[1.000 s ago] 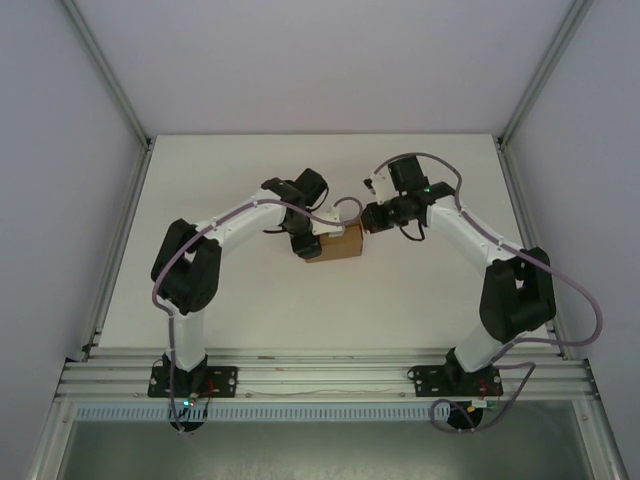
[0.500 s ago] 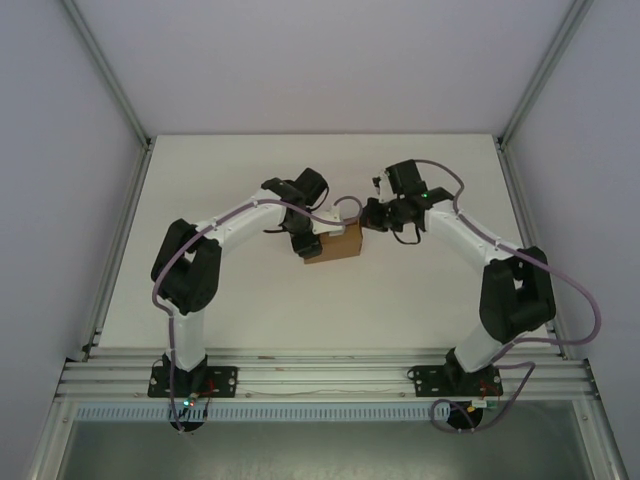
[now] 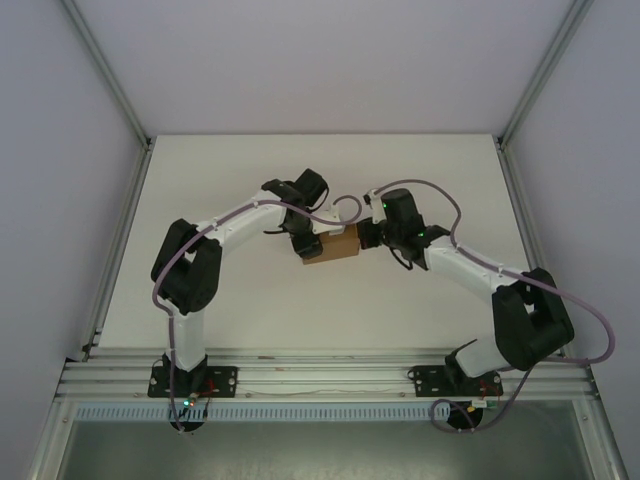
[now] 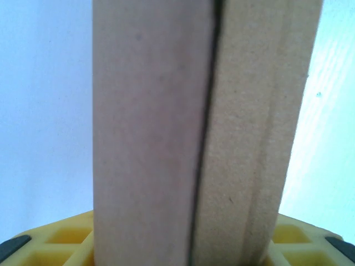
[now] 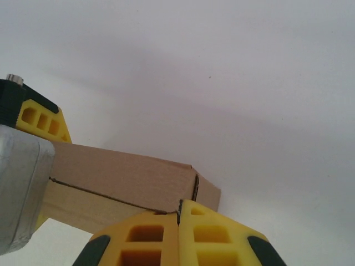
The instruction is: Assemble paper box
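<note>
I have my left gripper clamped across both long sides of the paper box, so I will open it, back off and close it at the paper box's end corner [image 3: 306, 261] opposite my right gripper.
The paper box [image 3: 338, 243] is a small brown cardboard box in the middle of the table. My left gripper [image 3: 308, 244] is shut on its left end. In the left wrist view the paper box [image 4: 205, 127] stands between my yellow fingers [image 4: 61, 239], with a dark seam running down its face. My right gripper [image 3: 366, 235] is shut and empty, with its tips against the box's right end. In the right wrist view the closed tips of my right gripper [image 5: 178, 209] touch the near edge of the paper box [image 5: 127, 177]. A left finger [image 5: 41, 119] sits on the box's far end.
The white table [image 3: 250, 300] is bounded by aluminium posts and white walls at the left, right and back. The aluminium rail [image 3: 320, 378] carrying both arm bases runs along the near edge.
My right arm has swung left and lower, bringing its shut gripper up against the box's right end. The box and the left gripper have hardly moved.
</note>
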You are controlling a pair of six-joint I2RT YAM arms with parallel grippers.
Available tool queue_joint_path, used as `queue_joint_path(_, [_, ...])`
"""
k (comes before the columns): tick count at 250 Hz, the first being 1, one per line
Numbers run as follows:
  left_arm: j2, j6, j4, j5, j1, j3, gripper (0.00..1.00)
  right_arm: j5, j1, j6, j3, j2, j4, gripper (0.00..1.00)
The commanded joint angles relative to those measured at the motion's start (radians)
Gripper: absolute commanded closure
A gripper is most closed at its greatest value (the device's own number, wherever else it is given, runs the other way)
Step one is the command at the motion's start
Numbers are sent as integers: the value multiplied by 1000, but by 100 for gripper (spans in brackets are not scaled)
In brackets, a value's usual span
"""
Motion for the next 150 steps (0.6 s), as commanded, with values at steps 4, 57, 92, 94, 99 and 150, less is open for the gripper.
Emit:
queue_joint_path(4, [-22,-35,66,-4,-3,0,42,51,19,-4,-23,24,-71,100])
queue_joint_path(57, [-90,-93,118,-1,-3,-34,17,84,23,85,43,2,-151,100])
queue_joint_path(92, [-179,-172,194,-21,-8,-105,0,90,33,120,71,-7,-200,100])
queue_joint_path(94, [-186,-178,197,-20,-8,-111,0,92,34,121,73,-7,-205,100])
queue_joint_path(99, [-203,-191,210,-26,-8,-128,0,93,34,128,79,-6,-215,100])
queue_joint_path(150, [-400,-308,351,-179,-8,-351,4,120,39,175,139,17,-307,100])
